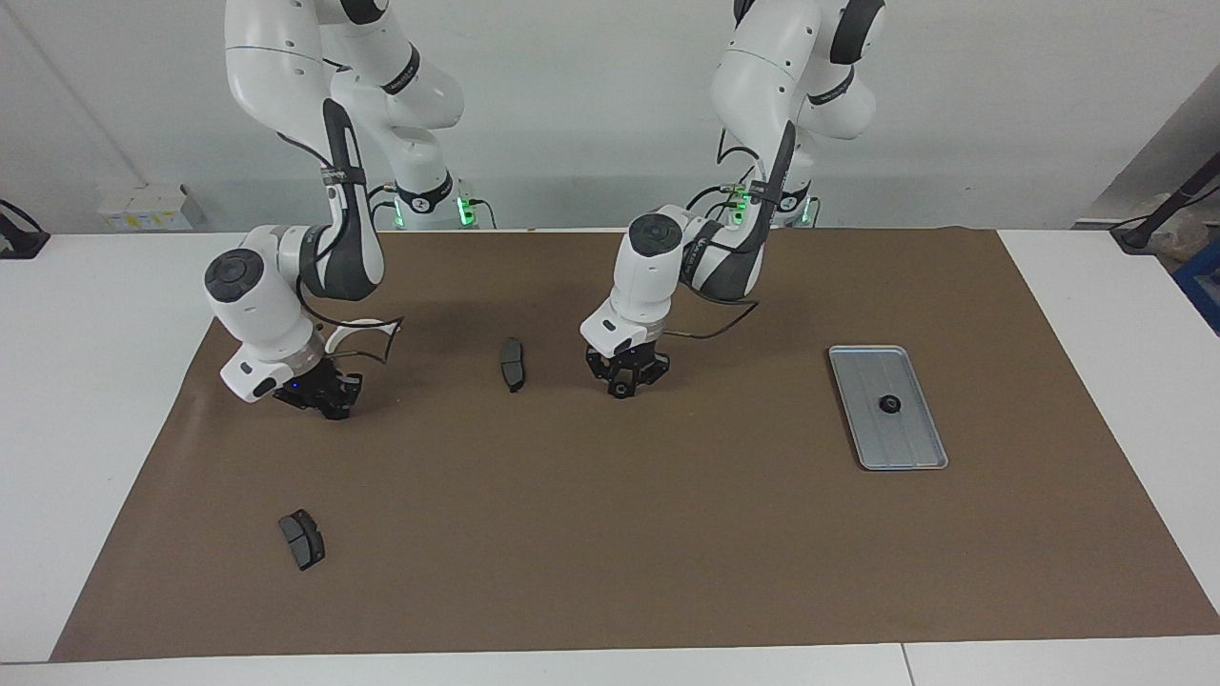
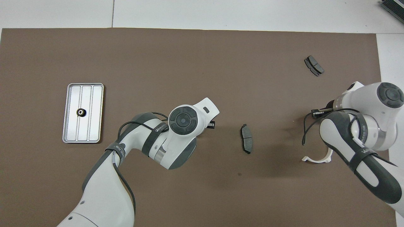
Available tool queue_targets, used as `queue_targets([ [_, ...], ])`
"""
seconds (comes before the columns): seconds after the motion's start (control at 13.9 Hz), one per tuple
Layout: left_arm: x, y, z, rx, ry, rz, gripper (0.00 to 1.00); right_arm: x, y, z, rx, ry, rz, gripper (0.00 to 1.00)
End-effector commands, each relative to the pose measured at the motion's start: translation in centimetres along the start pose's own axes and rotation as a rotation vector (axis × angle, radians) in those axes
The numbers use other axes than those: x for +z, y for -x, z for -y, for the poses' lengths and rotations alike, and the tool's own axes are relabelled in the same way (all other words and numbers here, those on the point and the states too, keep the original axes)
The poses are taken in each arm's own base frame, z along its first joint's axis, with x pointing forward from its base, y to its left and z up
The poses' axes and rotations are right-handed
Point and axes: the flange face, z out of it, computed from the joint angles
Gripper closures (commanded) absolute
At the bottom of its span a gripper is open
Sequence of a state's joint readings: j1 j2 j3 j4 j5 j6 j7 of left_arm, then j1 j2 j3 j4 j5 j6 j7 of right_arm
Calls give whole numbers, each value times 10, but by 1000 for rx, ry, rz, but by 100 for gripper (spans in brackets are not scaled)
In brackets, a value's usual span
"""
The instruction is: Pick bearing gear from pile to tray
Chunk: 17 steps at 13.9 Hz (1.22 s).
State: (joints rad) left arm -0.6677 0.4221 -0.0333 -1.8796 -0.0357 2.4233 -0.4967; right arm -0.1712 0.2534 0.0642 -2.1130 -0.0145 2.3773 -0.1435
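Note:
My left gripper will let go of its bearing gear, now low at the brown mat's middle, in the silver tray, placing it just a little nearer me than the gear (image 2: 75,125) lying there.
My left gripper (image 1: 620,386) stands low at the middle of the brown mat, shut on a small black bearing gear (image 1: 620,390). In the overhead view its wrist hides the grip. My right gripper (image 1: 331,408) is down at the mat toward the right arm's end, fingertips together; I cannot see whether a gear sits between them. The pile is a loose scatter: a white half-ring (image 1: 367,326) (image 2: 316,160) beside the right gripper and two dark brake pads (image 1: 512,363) (image 1: 301,539). The silver tray (image 1: 907,444) (image 2: 93,126) lies toward the left arm's end with one gear (image 1: 888,404) (image 2: 80,112) in it.
The brown mat (image 1: 667,534) covers most of the white table. One brake pad (image 2: 246,138) lies between the two grippers, the other pad (image 2: 313,65) farther from the robots at the right arm's end. A wide stretch of bare mat separates the left gripper from the tray.

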Motion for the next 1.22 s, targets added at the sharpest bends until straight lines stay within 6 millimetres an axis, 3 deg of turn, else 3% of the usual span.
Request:
queue_targets([
  [0.0, -24, -21, 16, -34, -35, 37, 98, -17, -2, 13, -19, -31, -3, 100],
  [0.22, -53, -67, 85, -153, -48, 39, 98, -35, -7, 56, 9, -31, -10, 100],
  [0.36, -74, -85, 150, -212, -55, 43, 98, -41, -11, 88, 44, -32, -6, 100],
  [0.58, -116, -91, 258, -181, -56, 73, 98, -48, -14, 173, 127, -45, -47, 100],
  [0.79, -126, -73, 364, -104, -50, 123, 97, -41, -10, 251, 205, -85, -118, 100],
  [0.94, -118, -49, 422, -34, -36, 148, 97, -34, -5, 283, 279, -110, -139, 99],
  [1.15, -100, -14, 459, 33, -30, 143, 95, -31, -6, 351, 340, -145, -144, 98],
])
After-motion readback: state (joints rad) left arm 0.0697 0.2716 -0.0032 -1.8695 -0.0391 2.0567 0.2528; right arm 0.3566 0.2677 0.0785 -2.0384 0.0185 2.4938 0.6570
